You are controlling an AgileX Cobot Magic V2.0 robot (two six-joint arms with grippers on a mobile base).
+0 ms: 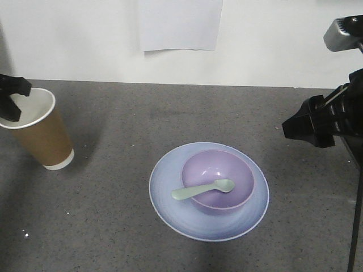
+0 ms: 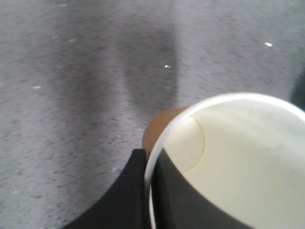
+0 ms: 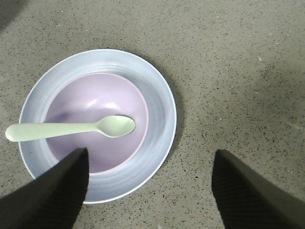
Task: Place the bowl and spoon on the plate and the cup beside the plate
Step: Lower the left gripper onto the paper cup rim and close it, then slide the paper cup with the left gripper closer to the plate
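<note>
The robot's left gripper needs to stand the brown paper cup on the bare tabletop just off the plate's spoon-handle side (image 1: 105, 202).
The brown paper cup (image 1: 42, 133) is at the far left of the table, well apart from the plate and leaning slightly. My left gripper (image 1: 11, 97) is shut on the cup's white rim (image 2: 167, 133), one black finger (image 2: 124, 191) outside and one inside. The pale blue plate (image 1: 170, 198) lies in the middle with the lavender bowl (image 1: 218, 170) on it. A mint-green spoon (image 1: 203, 190) rests in the bowl, its handle over the near-left rim. My right gripper (image 3: 150, 157) hangs open above the plate's (image 3: 159, 114) edge, holding nothing.
The grey speckled tabletop (image 1: 113, 226) runs back to a white wall with a sheet of paper (image 1: 180, 25) on it. The right arm's black body (image 1: 323, 122) stands at the right edge.
</note>
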